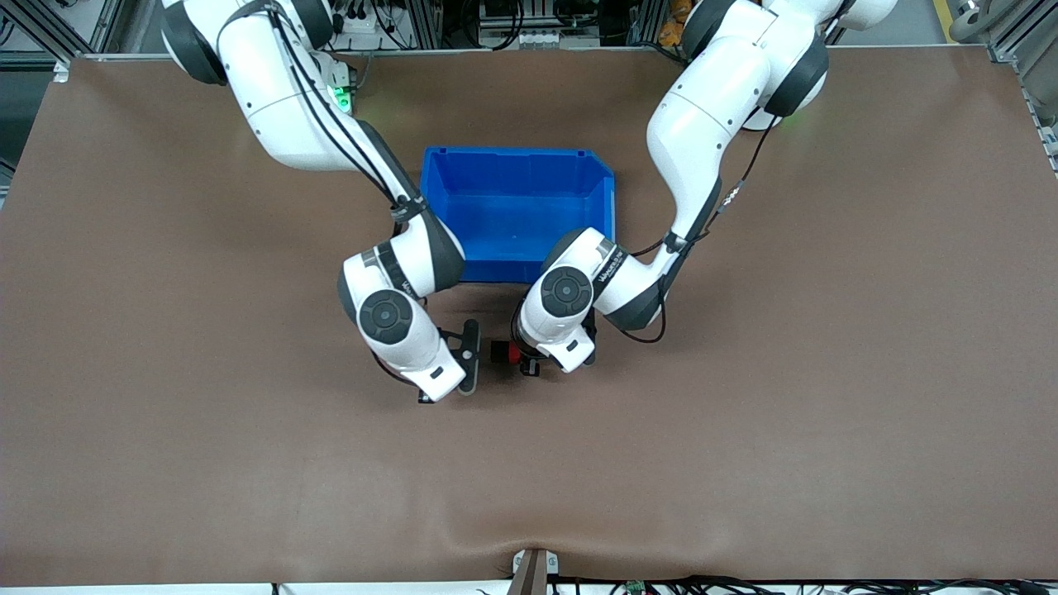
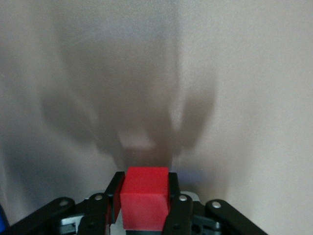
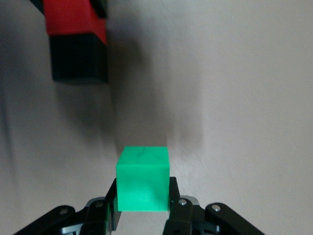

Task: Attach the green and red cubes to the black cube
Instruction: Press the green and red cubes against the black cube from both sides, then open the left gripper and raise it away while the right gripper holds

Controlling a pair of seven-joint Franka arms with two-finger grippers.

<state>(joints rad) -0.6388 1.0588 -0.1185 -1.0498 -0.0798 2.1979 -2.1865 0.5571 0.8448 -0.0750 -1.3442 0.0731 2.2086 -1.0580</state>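
The green cube will be released by my right gripper against the loose end of the black cube [image 1: 485, 351] [image 3: 81, 108], before the blue bin. The green cube now faces the black cube.
My left gripper [image 2: 144, 190] is shut on the red cube [image 2: 145, 203], over the table just in front of the blue bin. In the right wrist view the red cube [image 3: 73, 19] has the black cube [image 3: 78, 58] joined to its end. In the front view the black cube [image 1: 500, 351] sticks out of the left gripper [image 1: 523, 358] toward the right gripper [image 1: 470, 354], with a small gap between them. My right gripper [image 3: 143, 192] is shut on the green cube [image 3: 143, 178], which faces the black cube. The green cube is hidden in the front view.
The blue bin [image 1: 517, 152] stands open on the brown table [image 1: 744, 430], farther from the front camera than both grippers, between the two arms. The forearms of both arms overlap its near corners.
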